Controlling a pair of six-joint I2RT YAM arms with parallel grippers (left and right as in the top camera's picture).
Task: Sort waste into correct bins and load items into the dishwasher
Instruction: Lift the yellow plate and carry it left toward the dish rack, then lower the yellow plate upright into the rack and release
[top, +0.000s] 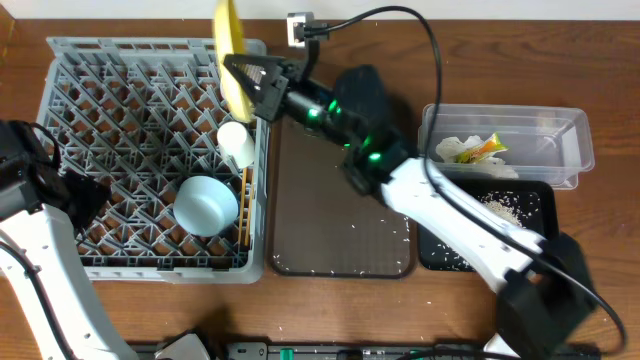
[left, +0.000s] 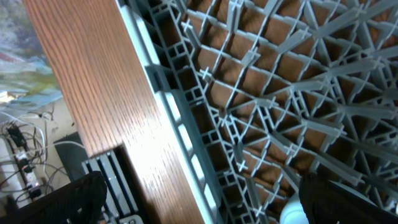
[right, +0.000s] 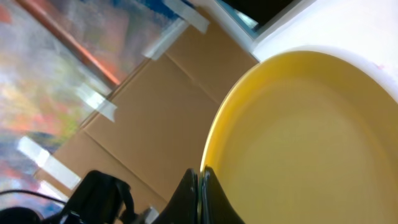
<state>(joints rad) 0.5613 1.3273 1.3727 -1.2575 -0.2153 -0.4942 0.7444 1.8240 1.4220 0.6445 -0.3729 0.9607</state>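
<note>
My right gripper is to let go of the round yellow plate, now held on edge above the rack, in the grey dishwasher rack (top: 179, 129), just behind the light-blue bowl.
My right gripper (top: 240, 78) is shut on the rim of the round yellow plate (top: 231, 50), holding it on edge above the back right corner of the grey dishwasher rack (top: 120, 110). In the right wrist view the fingers (right: 200, 186) pinch the plate (right: 311, 137) at its edge. A light-blue bowl (top: 205, 205), a white cup (top: 238, 143) and chopsticks (top: 246, 215) lie in the rack. My left gripper (top: 78, 195) stands open and empty over the rack's left edge (left: 186, 134). The clear tub (top: 560, 140) holds a napkin (top: 452, 150) and a wrapper (top: 485, 150). Rice scraps (top: 505, 207) lie in the black tray (top: 535, 215).
A dark-brown serving tray (top: 340, 200) with a few loose grains lies between the rack and the bins. My right arm (top: 440, 205) stretches diagonally over it. A cable (top: 420, 40) loops from my right gripper along my right arm.
</note>
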